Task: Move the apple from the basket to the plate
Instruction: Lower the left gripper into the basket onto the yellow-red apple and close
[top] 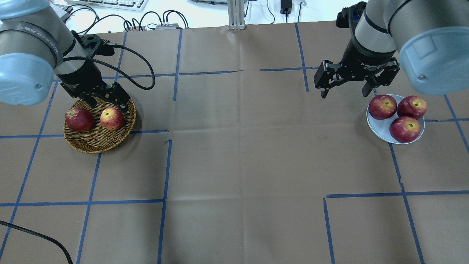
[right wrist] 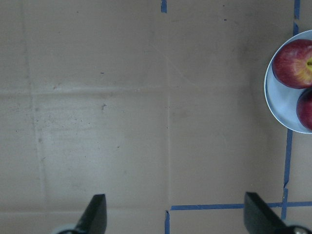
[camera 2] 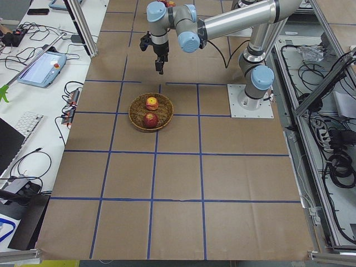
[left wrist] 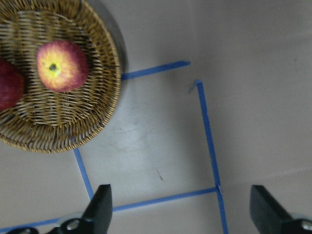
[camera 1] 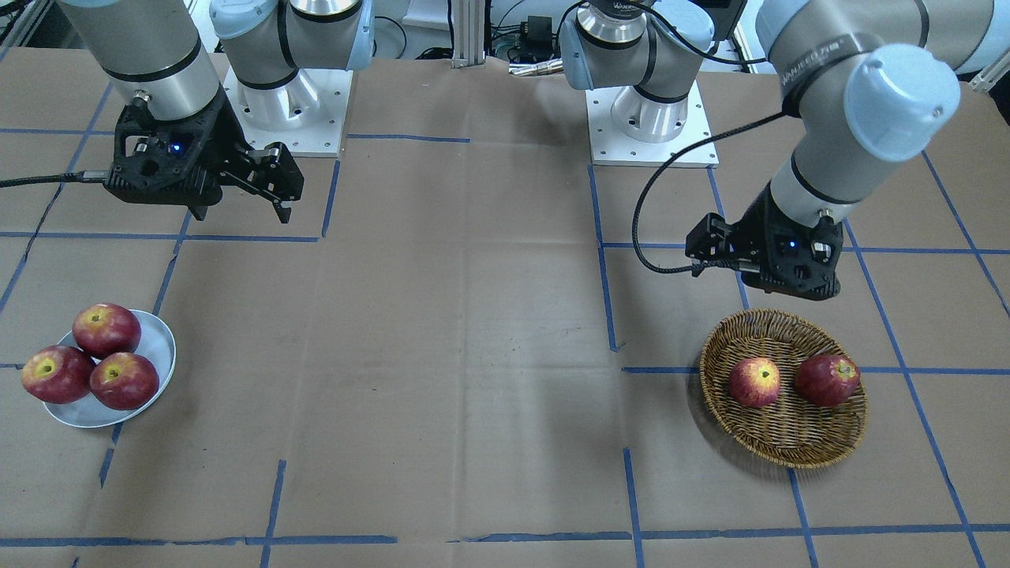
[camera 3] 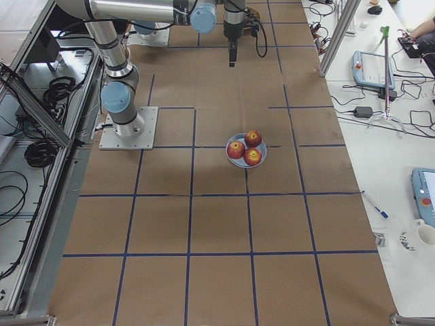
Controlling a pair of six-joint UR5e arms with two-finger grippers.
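Note:
My left gripper is to close next on the sides of the yellow-streaked apple [camera 1: 754, 383] [left wrist: 62, 66], which sits next to the darker red apple in the wicker basket.
The yellow-streaked apple [top: 112, 118] lies in the wicker basket [top: 96, 146] beside a darker red apple [top: 79, 119]. It also shows in the front view [camera 1: 754, 382] and in the left wrist view [left wrist: 62, 66]. My left gripper [top: 109, 103] is open and empty. It hovers above the basket's edge, with the basket [left wrist: 108, 105] at the upper left of its wrist view. The pale plate [top: 381, 126] holds three red apples. My right gripper [top: 344, 93] is open and empty. It hangs above the table just left of the plate [right wrist: 275, 105].
Brown paper with a grid of blue tape lines covers the table [top: 238, 165]. The three apples [camera 1: 99, 359] fill most of the plate. The left arm's cable [top: 139, 69] loops over the table behind the basket. The arm bases [camera 1: 655, 126] stand at the robot's side.

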